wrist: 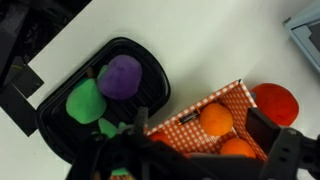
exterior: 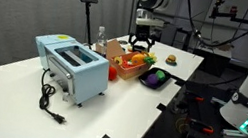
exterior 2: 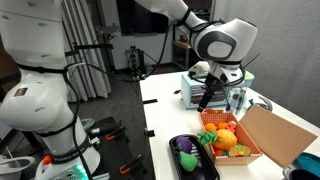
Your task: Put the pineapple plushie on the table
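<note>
My gripper is to head next for the pineapple plushie's yellow body [exterior: 139, 58] in the red-checkered basket and close there, leaving the plushie's green leaves free.
The pineapple plushie [exterior: 138, 57], yellow with green leaves, lies in the red-checkered basket [exterior: 125, 51] among orange plushies; it also shows in an exterior view [exterior 2: 224, 139]. The basket stands on the white table [exterior: 20, 87]. My gripper [exterior: 144, 39] hangs just above the basket, open and empty, as also seen in an exterior view [exterior 2: 207, 97]. In the wrist view the open fingers [wrist: 200, 140] frame the basket [wrist: 180, 112] and two orange plushies [wrist: 216, 120]; the pineapple is mostly hidden there.
A black tray [wrist: 60, 110] with a purple [wrist: 125, 75] and a green plushie [wrist: 85, 100] lies beside the basket. A red plushie [wrist: 275, 100] sits on its other side. A blue toaster [exterior: 71, 67] with a black cord stands nearby. A small toy [exterior: 171, 59] sits farther back.
</note>
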Tool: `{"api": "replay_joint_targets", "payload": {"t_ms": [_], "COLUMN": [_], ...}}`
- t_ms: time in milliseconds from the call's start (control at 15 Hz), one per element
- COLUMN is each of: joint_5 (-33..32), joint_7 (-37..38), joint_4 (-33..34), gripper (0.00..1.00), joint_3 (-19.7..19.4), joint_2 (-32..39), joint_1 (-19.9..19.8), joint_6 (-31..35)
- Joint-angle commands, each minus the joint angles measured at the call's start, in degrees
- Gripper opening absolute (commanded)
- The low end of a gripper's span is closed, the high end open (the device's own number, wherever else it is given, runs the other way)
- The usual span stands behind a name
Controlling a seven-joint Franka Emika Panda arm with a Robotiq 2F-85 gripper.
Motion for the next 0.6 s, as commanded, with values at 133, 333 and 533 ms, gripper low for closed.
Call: {"api": "replay_joint_targets", "payload": {"t_ms": [133, 333, 533], "joint_5": [1.37, 1.37, 2.70], "joint_7": [0.07, 0.07, 3.84], "joint_4": [0.25, 0.17, 1.60], "gripper": [1.00, 1.00, 1.00], "joint_3": [0.14, 0.14, -0.53], "joint_2": [0.22, 0.23, 2.57], "joint_1": [-0.12, -0.11, -0.49], "joint_6": [-0.11, -0.11, 2.15]}}
